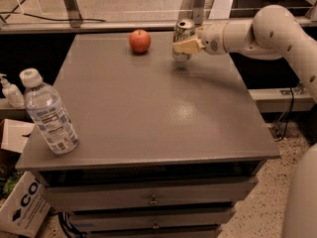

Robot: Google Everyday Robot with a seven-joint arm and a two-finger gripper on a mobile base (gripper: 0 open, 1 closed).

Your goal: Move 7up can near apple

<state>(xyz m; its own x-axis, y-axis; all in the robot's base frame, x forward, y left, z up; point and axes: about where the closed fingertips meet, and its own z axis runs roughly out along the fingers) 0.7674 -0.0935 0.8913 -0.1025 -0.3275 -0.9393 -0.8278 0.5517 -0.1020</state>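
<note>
Next, I release the 7up can, now upright at the table's far side, from my gripper on the grey table [159,54], right up against the apple, by the metal rail.
The 7up can [183,33] is a silver can with a pull-tab top, held upright at the far side of the grey table [148,108]. My gripper [185,46] comes in from the right and is shut on the can, its pale fingers [187,46] wrapped round the can's lower half. The can's base is close to the table top; I cannot tell if it touches. The red-orange apple [140,40] sits on the table to the left of the can, about one can-width apart.
A clear plastic water bottle [48,114] stands near the table's front left corner. A metal rail [124,25] runs behind the table. A soap dispenser [11,90] and cardboard boxes [22,207] sit left of the table. Drawers [153,200] are below.
</note>
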